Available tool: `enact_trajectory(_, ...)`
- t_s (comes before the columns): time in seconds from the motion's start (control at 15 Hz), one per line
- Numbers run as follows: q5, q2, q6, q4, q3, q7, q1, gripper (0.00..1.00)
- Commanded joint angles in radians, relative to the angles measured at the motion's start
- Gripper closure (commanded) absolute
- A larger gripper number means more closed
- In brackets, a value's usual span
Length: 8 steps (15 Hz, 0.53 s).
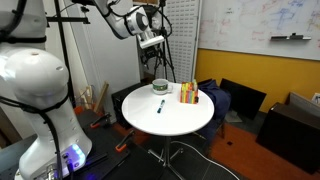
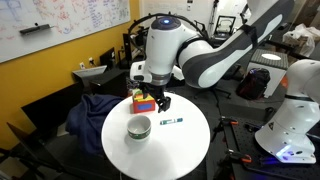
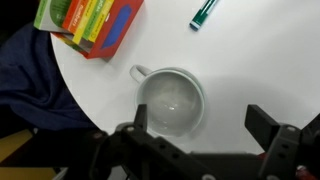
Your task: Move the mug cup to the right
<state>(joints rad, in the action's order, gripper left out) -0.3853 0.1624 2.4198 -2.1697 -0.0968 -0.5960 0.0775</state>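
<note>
The mug cup's rim (image 1: pixel 153 84) (image 3: pixel 203 107), on the side away from the striped block, is next for my gripper to go to and close on.
The mug cup (image 3: pixel 172 103) is a pale, squat, empty cup with its handle pointing toward the striped block. It stands upright on the round white table (image 3: pixel 250 60) and shows in both exterior views (image 1: pixel 160 86) (image 2: pixel 139 127). My gripper (image 3: pixel 203 125) is open and empty and hovers above the table. In the wrist view its left finger overlaps the mug's edge, and its right finger is well clear over bare table. The gripper also shows above the mug in both exterior views (image 1: pixel 157 62) (image 2: pixel 160 100).
A red-orange-yellow striped block (image 3: pixel 90 25) lies close beside the mug near the table edge. A thin dark green pen (image 3: pixel 204 13) lies on the table. A dark blue cloth-covered chair (image 2: pixel 95 108) stands just past the table rim. A white robot body (image 1: pixel 35 90) is nearby.
</note>
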Motion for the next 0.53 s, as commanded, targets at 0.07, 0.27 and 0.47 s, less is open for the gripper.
enact_trajectory(0.07,0.061,0.089,-0.002,0.076,-0.025,-0.185,-0.012,0.0)
enact_trajectory(0.27,0.072,0.127,-0.007,0.092,-0.028,-0.22,-0.01,0.0)
enact_trajectory(0.47,0.053,0.121,-0.002,0.067,-0.022,-0.181,-0.003,0.0)
